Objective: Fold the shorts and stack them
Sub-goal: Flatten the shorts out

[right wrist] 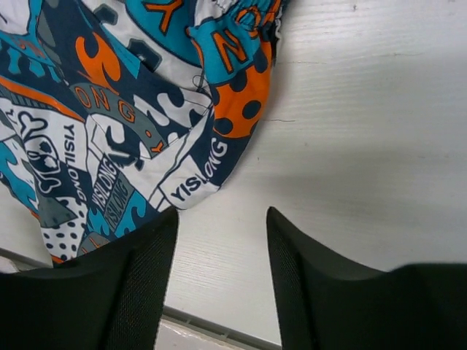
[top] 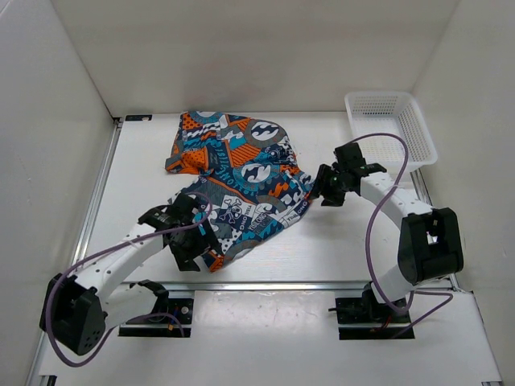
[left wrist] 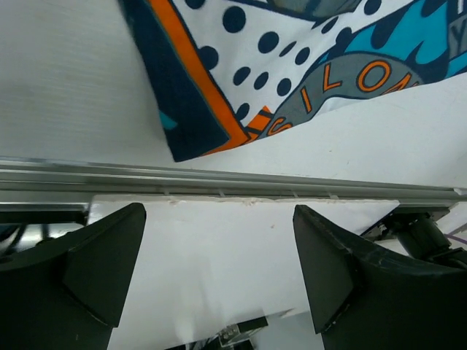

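Next, my left gripper pinches that hem corner (left wrist: 191, 144) and pulls it outward before folding, because the shorts lie crooked with their hem corner close to the metal bar.
The patchwork-print shorts (top: 237, 177) lie spread and rumpled on the white table, from the back centre down toward the front left. My left gripper (top: 193, 241) sits at their near-left hem, open and empty; the left wrist view shows the hem corner (left wrist: 211, 109) just beyond the open jaws. My right gripper (top: 322, 191) is beside the shorts' right edge, open and empty; the right wrist view shows the waistband edge (right wrist: 226, 138) a little ahead and left of my fingers (right wrist: 139, 284).
A white mesh basket (top: 392, 125) stands at the back right. A metal rail (top: 265, 284) runs along the table's front edge; it also shows in the left wrist view (left wrist: 233, 182). White walls enclose the table on the left, back and right.
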`<move>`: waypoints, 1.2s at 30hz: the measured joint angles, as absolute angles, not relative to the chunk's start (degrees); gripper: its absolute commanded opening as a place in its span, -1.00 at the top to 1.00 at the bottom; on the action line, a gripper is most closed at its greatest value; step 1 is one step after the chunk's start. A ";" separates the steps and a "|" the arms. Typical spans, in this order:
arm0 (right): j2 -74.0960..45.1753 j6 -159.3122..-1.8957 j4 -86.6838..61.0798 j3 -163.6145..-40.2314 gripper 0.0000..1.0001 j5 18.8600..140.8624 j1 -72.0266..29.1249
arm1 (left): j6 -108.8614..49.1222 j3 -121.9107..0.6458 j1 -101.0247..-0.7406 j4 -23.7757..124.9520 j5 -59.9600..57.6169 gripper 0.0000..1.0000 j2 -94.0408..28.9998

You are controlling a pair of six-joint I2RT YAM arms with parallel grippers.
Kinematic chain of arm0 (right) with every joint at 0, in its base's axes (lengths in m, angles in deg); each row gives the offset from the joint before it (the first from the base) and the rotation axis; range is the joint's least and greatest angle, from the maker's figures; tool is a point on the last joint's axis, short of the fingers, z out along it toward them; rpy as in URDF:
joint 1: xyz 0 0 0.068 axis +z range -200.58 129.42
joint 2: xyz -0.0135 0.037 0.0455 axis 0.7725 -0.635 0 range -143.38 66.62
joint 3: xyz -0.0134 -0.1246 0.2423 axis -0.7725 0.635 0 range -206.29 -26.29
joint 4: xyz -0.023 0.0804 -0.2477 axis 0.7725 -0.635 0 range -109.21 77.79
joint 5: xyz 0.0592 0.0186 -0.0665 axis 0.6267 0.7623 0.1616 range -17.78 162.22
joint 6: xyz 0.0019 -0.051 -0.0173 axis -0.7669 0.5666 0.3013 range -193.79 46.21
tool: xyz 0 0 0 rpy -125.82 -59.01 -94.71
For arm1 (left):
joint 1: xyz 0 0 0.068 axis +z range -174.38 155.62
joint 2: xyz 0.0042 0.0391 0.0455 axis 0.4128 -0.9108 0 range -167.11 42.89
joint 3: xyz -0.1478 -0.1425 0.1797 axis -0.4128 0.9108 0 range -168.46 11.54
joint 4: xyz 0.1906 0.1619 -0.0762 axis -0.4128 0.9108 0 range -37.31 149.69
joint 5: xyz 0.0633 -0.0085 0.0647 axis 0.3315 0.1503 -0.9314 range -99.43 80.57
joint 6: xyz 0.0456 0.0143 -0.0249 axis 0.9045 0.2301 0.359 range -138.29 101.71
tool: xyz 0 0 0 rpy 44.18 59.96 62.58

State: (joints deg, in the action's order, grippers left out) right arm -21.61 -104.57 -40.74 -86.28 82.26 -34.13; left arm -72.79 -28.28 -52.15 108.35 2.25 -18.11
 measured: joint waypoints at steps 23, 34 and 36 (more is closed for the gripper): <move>-41.89 -105.54 -40.46 -99.80 0.05 80.23 -34.57 | -68.18 -30.66 -46.05 101.90 0.50 0.28 -28.07; -43.48 -106.87 -40.70 -100.64 0.95 77.02 -33.30 | -69.40 -29.00 -50.45 102.43 2.60 -0.78 -28.51; -43.48 -106.87 -40.70 -100.77 0.95 76.86 -33.28 | -69.88 -28.56 -51.15 102.19 2.93 -0.57 -29.47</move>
